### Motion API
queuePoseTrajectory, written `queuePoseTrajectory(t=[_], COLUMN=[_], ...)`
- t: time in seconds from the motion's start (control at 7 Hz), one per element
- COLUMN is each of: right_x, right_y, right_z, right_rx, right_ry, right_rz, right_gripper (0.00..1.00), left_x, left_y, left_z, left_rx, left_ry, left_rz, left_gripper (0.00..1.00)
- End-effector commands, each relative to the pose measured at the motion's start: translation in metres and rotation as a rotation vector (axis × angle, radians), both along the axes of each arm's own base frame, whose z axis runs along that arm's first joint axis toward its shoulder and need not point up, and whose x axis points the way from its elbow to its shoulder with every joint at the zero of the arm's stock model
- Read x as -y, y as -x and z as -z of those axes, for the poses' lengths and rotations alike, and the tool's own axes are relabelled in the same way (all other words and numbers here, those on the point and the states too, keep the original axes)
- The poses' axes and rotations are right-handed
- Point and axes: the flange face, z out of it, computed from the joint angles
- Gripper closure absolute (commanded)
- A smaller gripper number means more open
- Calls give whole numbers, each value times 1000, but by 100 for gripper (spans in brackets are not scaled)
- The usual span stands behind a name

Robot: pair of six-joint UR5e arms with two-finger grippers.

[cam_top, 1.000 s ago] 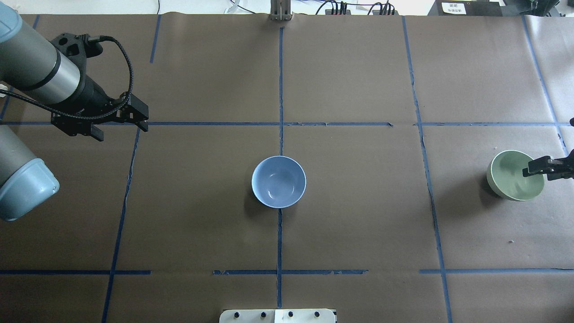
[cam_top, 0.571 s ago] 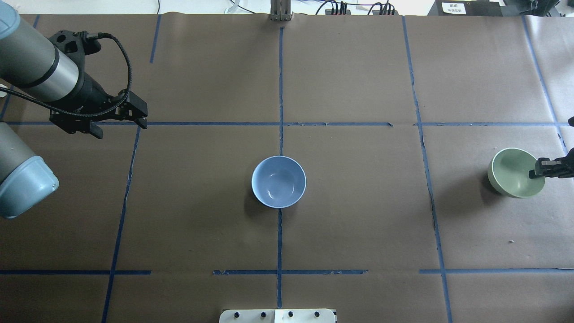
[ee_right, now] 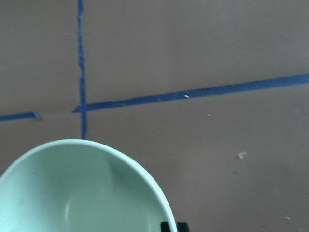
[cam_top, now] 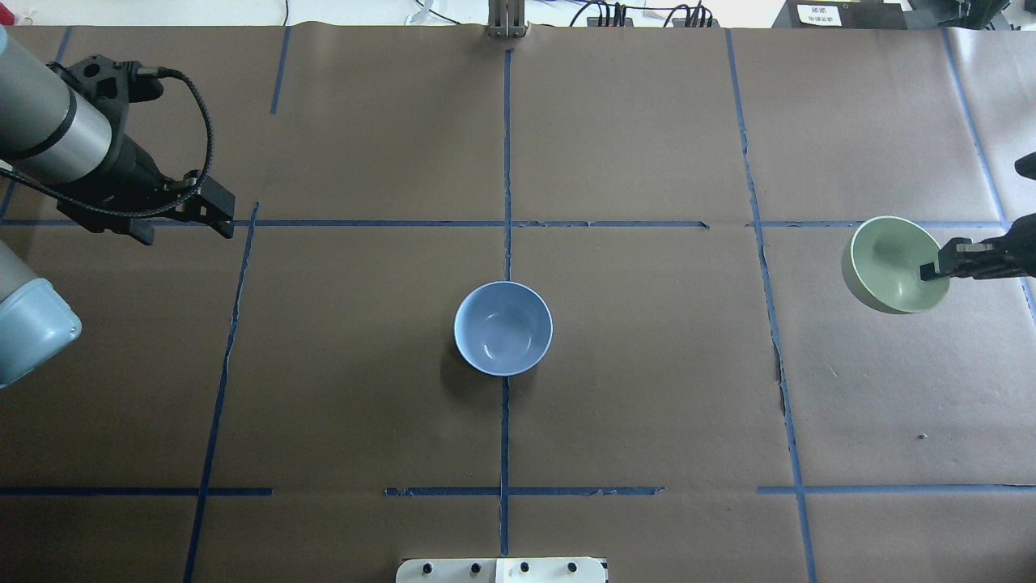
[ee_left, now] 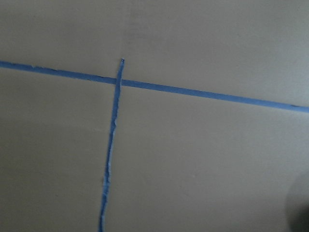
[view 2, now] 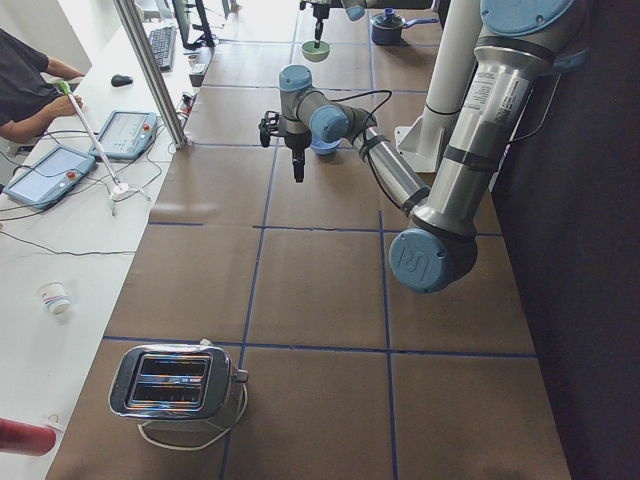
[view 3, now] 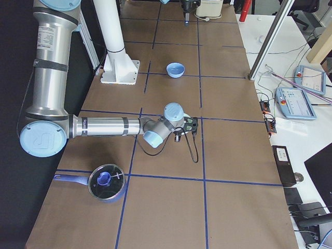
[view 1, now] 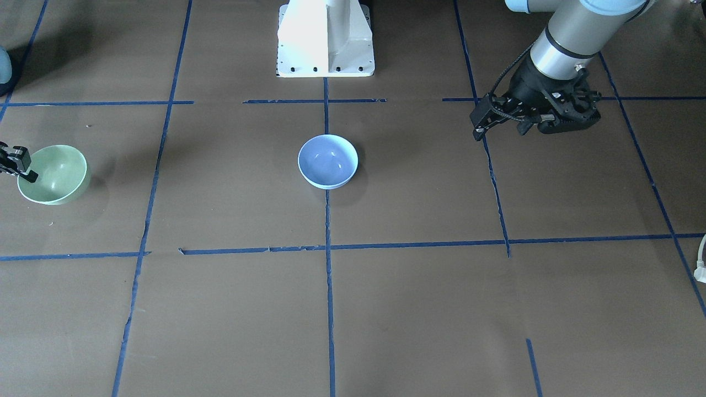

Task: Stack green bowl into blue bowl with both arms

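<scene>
My right gripper will release the green bowl inside the hollow of the blue bowl (view 1: pixel 330 157), in the middle of the table.
The pale green bowl (cam_top: pixel 890 259) hangs above the table at the far right, with my right gripper (cam_top: pixel 939 269) shut on its rim. It also shows in the front view (view 1: pixel 55 173), where the right gripper (view 1: pixel 19 165) is at the left edge, and fills the lower left of the right wrist view (ee_right: pixel 82 193). The blue bowl (cam_top: pixel 503 328) stands upright and empty at the table's middle, on a tape line between two crossings. My left gripper (cam_top: pixel 220 217) is open and empty, far left of the blue bowl and above the table (view 1: pixel 477 125).
The white pedestal base (view 1: pixel 325 38) stands at the robot's side of the table. A lidded blue pot (view 3: pixel 106 181) sits near the right arm's base. A toaster (view 2: pixel 175 380) stands at the left end. Blue tape lines (cam_top: pixel 506 162) grid the brown paper.
My right gripper has lifted the green bowl off the table and carried it a little toward the centre and far side. My left arm has drawn back to the left.
</scene>
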Motion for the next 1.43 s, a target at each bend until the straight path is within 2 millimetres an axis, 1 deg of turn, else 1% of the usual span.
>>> queuePoseTrajectory(t=[0.0,0.14,0.29,0.43,0.57,0.71,0.86,1.0,1.14,1.29], right_x=[55,57,58,46,24,-2,-32,-54,-66,-76], right_y=[30,74,125,171,219,263,301,328,344,354], right_z=[115,160,206,236,258,273,284,286,286,284], right_rx=[171,229,267,287,300,317,326,319,308,302], right_ry=[38,81,108,99,71,78,60,45,45,47], right_rz=[-41,-12,-9,-18,-22,-36,-33,-48,-42,-31], right_gripper=[100,100,100,100,100,100,100,100,100,100], left_x=[16,28,47,64,67,69,70,67,63,63], left_y=[43,67,90,123,142,150,158,165,166,167], left_z=[-44,-59,-82,-106,-129,-138,-140,-147,-155,-155], left_rx=[58,75,103,129,148,153,155,158,158,159], left_ry=[-101,-118,-142,-188,-197,-203,-199,-186,-181,-178], left_rz=[-85,-84,-110,-148,-174,-175,-162,-152,-150,-142], left_gripper=[0,0,0,0,0,0,0,0,0,0])
